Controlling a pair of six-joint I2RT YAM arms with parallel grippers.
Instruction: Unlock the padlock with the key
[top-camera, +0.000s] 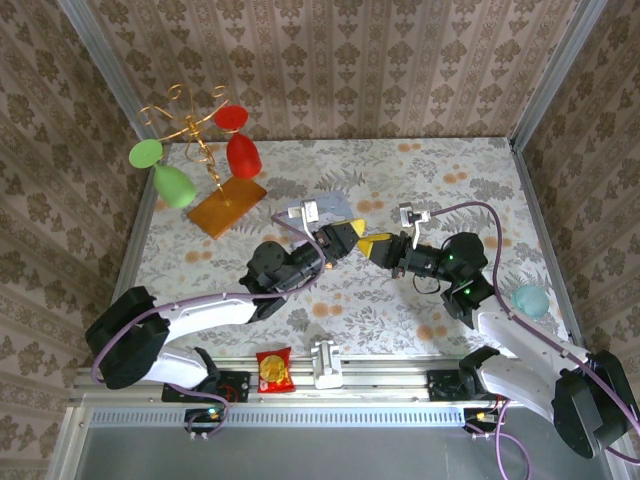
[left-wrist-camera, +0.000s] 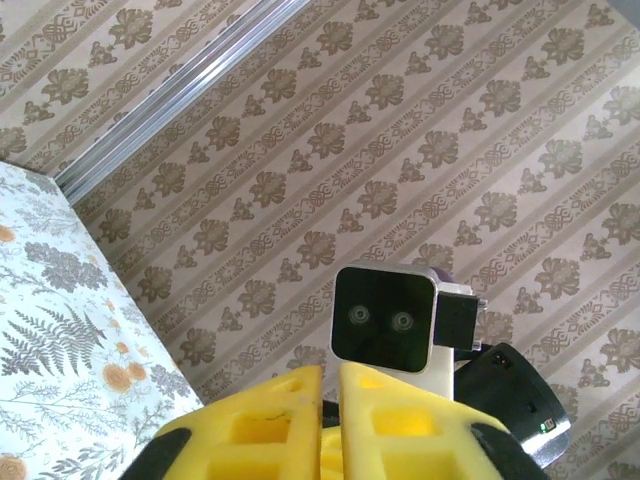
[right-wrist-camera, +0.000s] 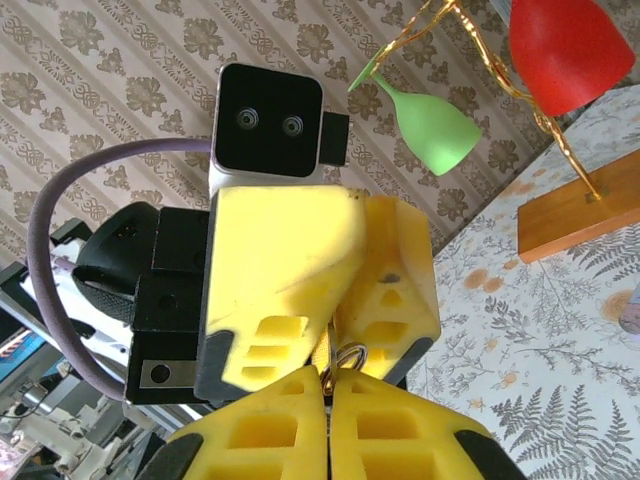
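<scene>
The padlock is hooked on the pale tin's latch while both my grippers hold the key, so my left gripper needs to let go of the key and grip the padlock (top-camera: 329, 266).
Above the middle of the table my left gripper (top-camera: 345, 240) and right gripper (top-camera: 380, 246) meet tip to tip. In the right wrist view my right gripper (right-wrist-camera: 328, 375) is shut on the key, and its small silver ring (right-wrist-camera: 352, 355) pokes out above the fingertips. A thin metal blade runs up from the ring into the left gripper (right-wrist-camera: 338, 335), whose yellow fingers (right-wrist-camera: 280, 270) are pressed together. The padlock is at the front of the pale tin, hidden from above by the left gripper apart from a brass sliver (right-wrist-camera: 318, 352). In the left wrist view the left gripper (left-wrist-camera: 331, 372) has only a hairline gap, facing the right wrist camera (left-wrist-camera: 385, 318).
A gold wire stand on a wooden base (top-camera: 227, 205) holds one red glass (top-camera: 243, 155) and one green glass (top-camera: 172, 185) at the back left. A pale tin (top-camera: 330, 208) lies behind the grippers. A teal ball (top-camera: 530, 298) sits at the right edge, a red snack packet (top-camera: 274, 370) at the front rail.
</scene>
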